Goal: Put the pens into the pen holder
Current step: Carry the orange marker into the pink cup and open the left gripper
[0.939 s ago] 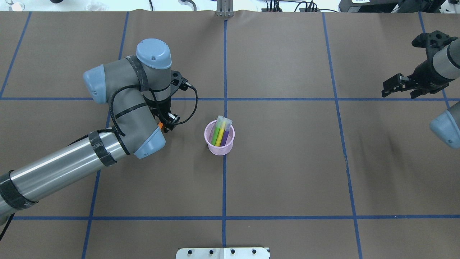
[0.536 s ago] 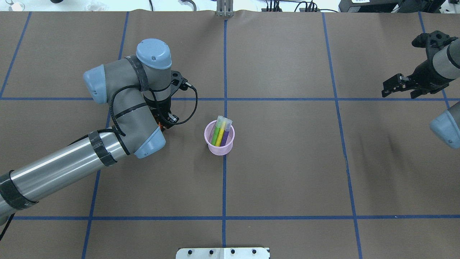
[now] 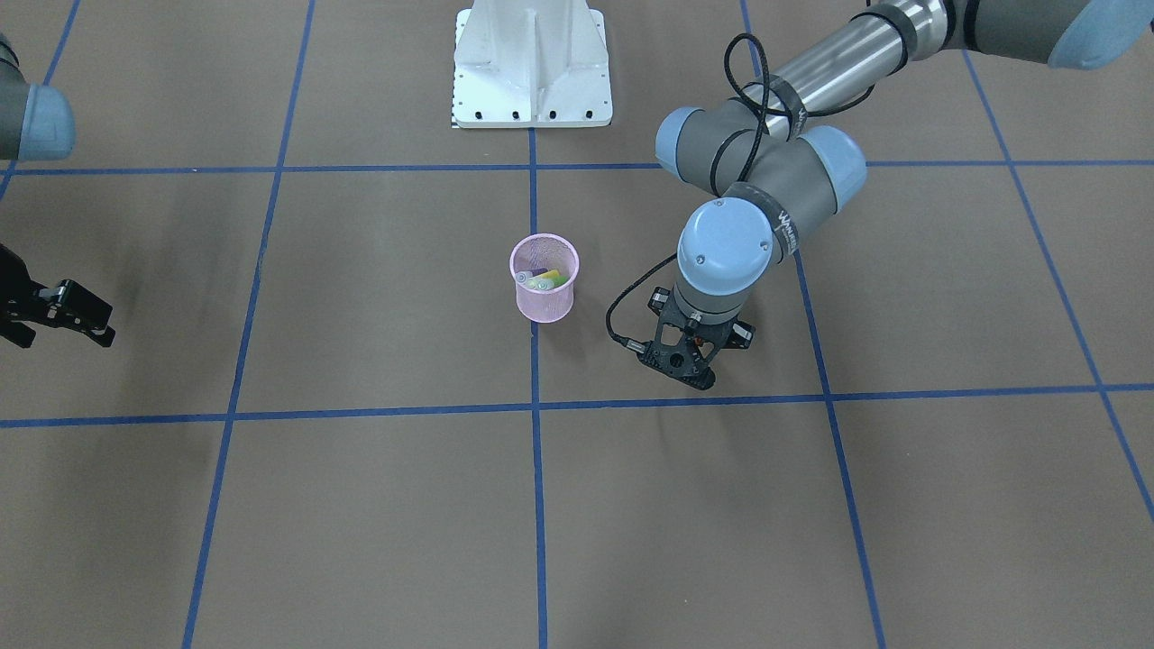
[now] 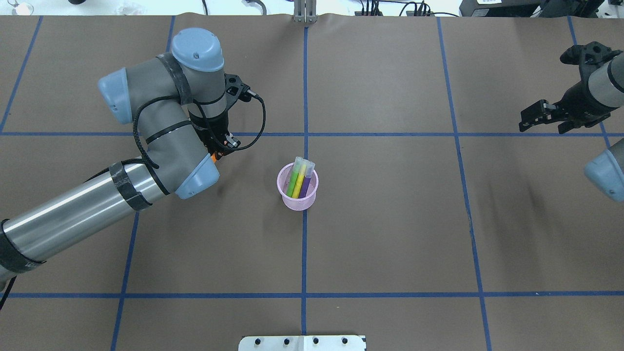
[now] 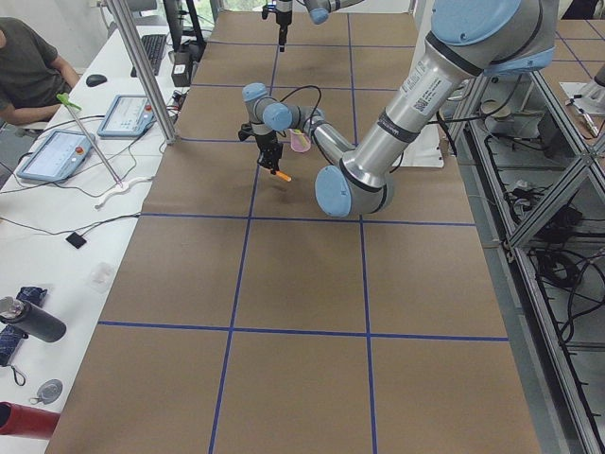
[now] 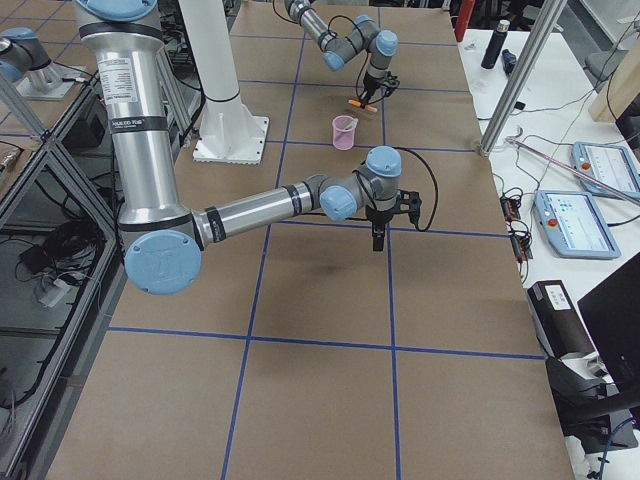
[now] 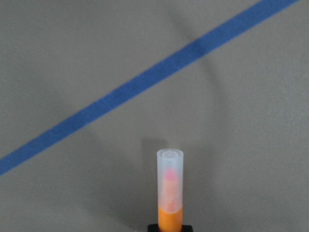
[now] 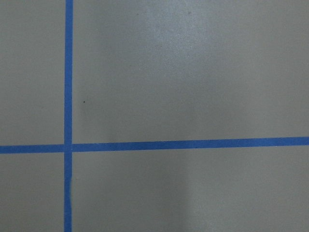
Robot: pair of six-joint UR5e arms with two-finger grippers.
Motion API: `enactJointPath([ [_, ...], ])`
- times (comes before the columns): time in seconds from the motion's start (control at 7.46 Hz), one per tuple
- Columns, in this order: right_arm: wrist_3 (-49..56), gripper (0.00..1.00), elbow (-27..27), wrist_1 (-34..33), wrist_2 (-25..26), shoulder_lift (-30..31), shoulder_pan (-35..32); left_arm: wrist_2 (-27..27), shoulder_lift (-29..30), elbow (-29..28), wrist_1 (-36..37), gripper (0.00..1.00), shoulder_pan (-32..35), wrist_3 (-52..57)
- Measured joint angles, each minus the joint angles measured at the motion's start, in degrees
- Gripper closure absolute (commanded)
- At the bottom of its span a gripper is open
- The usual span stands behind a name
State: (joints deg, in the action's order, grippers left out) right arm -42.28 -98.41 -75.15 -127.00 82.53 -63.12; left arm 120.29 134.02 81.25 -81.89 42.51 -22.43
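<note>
Next, my left gripper releases the orange pen inside the pink pen holder point(image 3: 535, 259), next to the purple pen. The orange pen is now held above the table.
The pink mesh pen holder point(image 4: 287, 196) stands upright at the table's middle, also in the front view point(image 3: 544, 302). The green pen point(image 4: 292, 184), yellow pen point(image 4: 300, 181) and purple pen point(image 4: 307, 185) lean inside it, caps up. My left gripper point(image 4: 217, 152) is to the holder's left, above the table, shut on the orange pen point(image 7: 170, 212), whose pale cap points sideways. The pen tip shows under the wrist point(image 4: 213, 157) and in the left side view point(image 5: 281, 174). My right gripper point(image 4: 540, 121) is open and empty at the far right.
Blue tape lines point(image 4: 305, 97) divide the brown table into squares. The robot's white base plate point(image 3: 530, 63) stands behind the holder in the front view. Desks with tablets and cables point(image 5: 57, 151) lie beyond the table's far edge.
My left arm has just shut its gripper on the orange pen and moved slightly up, lifting the pen with it. The holder, its three pens and the right arm have not moved.
</note>
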Motion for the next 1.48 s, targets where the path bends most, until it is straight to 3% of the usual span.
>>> enactJointPath([
  [0.27,0.0,0.01,0.0,0.0,0.1,0.2,-0.1,-1.0,0.0,5.1,-3.3,1.0,0.6,-4.5],
  [0.8,0.0,0.01,0.1,0.0,0.2,0.4,-0.1,-12.0,-0.8,15.5,-12.7,1.0,-3.4,-16.0],
  [0.94,0.0,0.01,0.1,0.0,0.2,0.4,-0.1,-15.8,-2.5,17.4,-18.2,1.0,-5.2,-18.6],
  [1.21,0.0,0.01,0.1,0.0,0.2,0.4,-0.1,-23.7,-5.7,18.7,-28.9,1.0,-9.6,-21.8],
  [1.48,0.1,0.01,0.4,0.0,0.2,0.4,0.0,-30.5,-6.2,19.2,-31.4,1.0,-13.7,-22.5],
])
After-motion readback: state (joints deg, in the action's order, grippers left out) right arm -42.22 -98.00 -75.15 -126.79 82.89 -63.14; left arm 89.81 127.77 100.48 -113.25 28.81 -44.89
